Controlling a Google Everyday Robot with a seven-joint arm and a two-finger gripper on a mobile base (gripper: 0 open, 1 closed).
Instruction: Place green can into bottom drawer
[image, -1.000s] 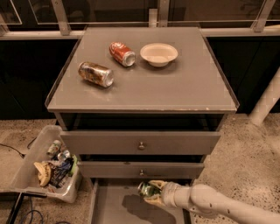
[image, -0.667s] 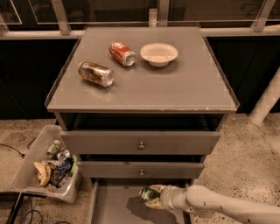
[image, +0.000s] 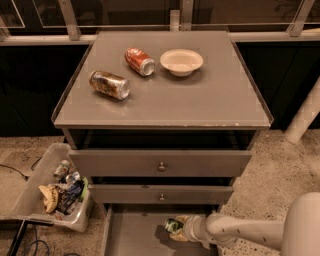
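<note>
I need to release the green can on the shadowed middle of the open bottom drawer's inside (image: 171, 237).
The green can (image: 173, 226) has a green and silver label and sits in my gripper (image: 177, 228), which is shut on it. The gripper hangs low over the open bottom drawer (image: 131, 236), a shallow grey tray pulled out at the foot of the grey cabinet. The can is over the right part of the drawer floor and casts a shadow on it. My white arm (image: 245, 233) reaches in from the lower right.
The cabinet top (image: 200, 95) holds a red can (image: 139, 61), a gold-brown can (image: 109, 84) and a white bowl (image: 181, 61). Two upper drawers with knobs (image: 161, 166) stand slightly out. A clear bin of trash (image: 52, 187) stands on the floor at left.
The gripper with the green can has moved slightly down and toward the front of the bottom drawer. Nothing else has moved.
</note>
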